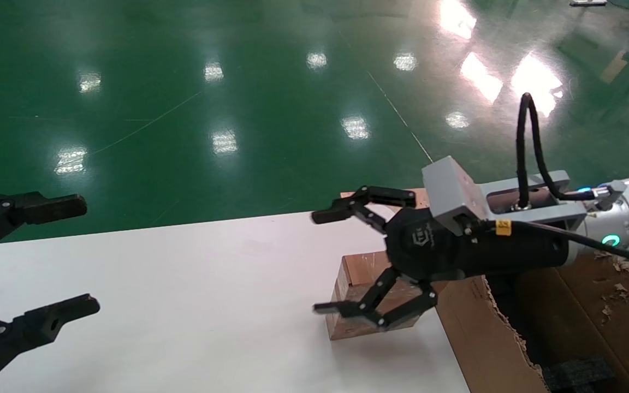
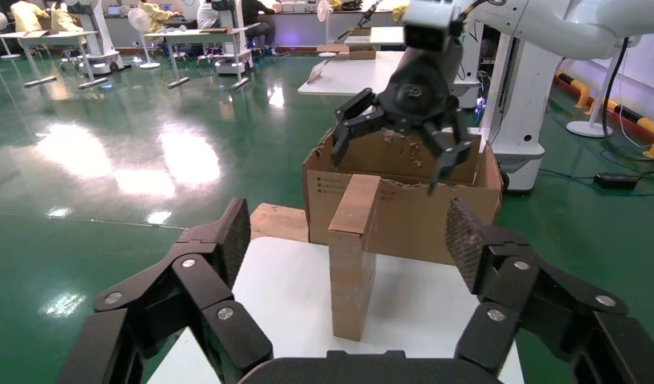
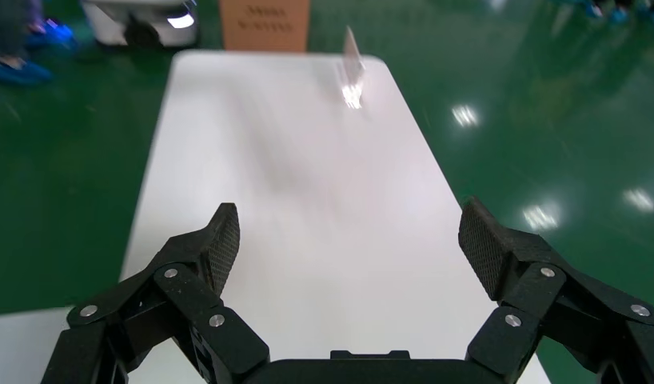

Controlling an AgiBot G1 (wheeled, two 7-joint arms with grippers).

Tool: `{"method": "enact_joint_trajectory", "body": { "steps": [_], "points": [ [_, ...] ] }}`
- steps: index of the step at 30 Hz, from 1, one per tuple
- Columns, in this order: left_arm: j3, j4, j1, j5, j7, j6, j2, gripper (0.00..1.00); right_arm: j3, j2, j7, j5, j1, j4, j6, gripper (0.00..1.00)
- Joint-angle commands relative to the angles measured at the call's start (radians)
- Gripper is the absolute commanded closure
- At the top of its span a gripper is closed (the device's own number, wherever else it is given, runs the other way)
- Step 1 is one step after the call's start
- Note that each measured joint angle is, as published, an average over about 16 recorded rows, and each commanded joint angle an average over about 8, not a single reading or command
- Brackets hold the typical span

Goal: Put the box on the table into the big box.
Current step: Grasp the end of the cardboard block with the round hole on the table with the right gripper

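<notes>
The small brown box sits beside the big box, and I should close my right gripper on its wide near and far sides (image 1: 398, 297).
The small brown box (image 1: 354, 273) stands on the white table (image 1: 211, 284) near its right end, next to the big box (image 1: 478, 327), a torn brown carton. My right gripper (image 1: 322, 262) is open and empty, hovering just above the small box, which is partly hidden behind it. In the left wrist view the small box (image 2: 354, 256) stands upright before the big box (image 2: 404, 220), with the right gripper (image 2: 392, 164) above them. My left gripper (image 1: 77, 256) is open and empty over the table's left end. The right wrist view shows only the open right gripper (image 3: 348, 240) and the table (image 3: 308, 160); the box is out of view there.
Black foam (image 1: 576, 374) lies inside the big box. A pale plywood board (image 2: 280, 220) lies beyond the table's far right corner. Green floor surrounds the table. Another brown carton (image 3: 264, 20) and a robot base stand past the table's far end in the right wrist view.
</notes>
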Motion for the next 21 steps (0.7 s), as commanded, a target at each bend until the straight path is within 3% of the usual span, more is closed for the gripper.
{"method": "enact_joint_trajectory", "body": {
  "steps": [1, 21],
  "points": [
    [0.0, 0.0, 0.0, 0.0, 0.0, 0.0, 0.0, 1.0, -0.035, 0.011, -0.022, -0.016, 0.026, -0.033, 0.001, 0.0],
    [0.0, 0.0, 0.0, 0.0, 0.0, 0.0, 0.0, 1.0, -0.292, 0.025, -0.179, -0.128, 0.207, -0.243, -0.004, 0.0]
  ]
}}
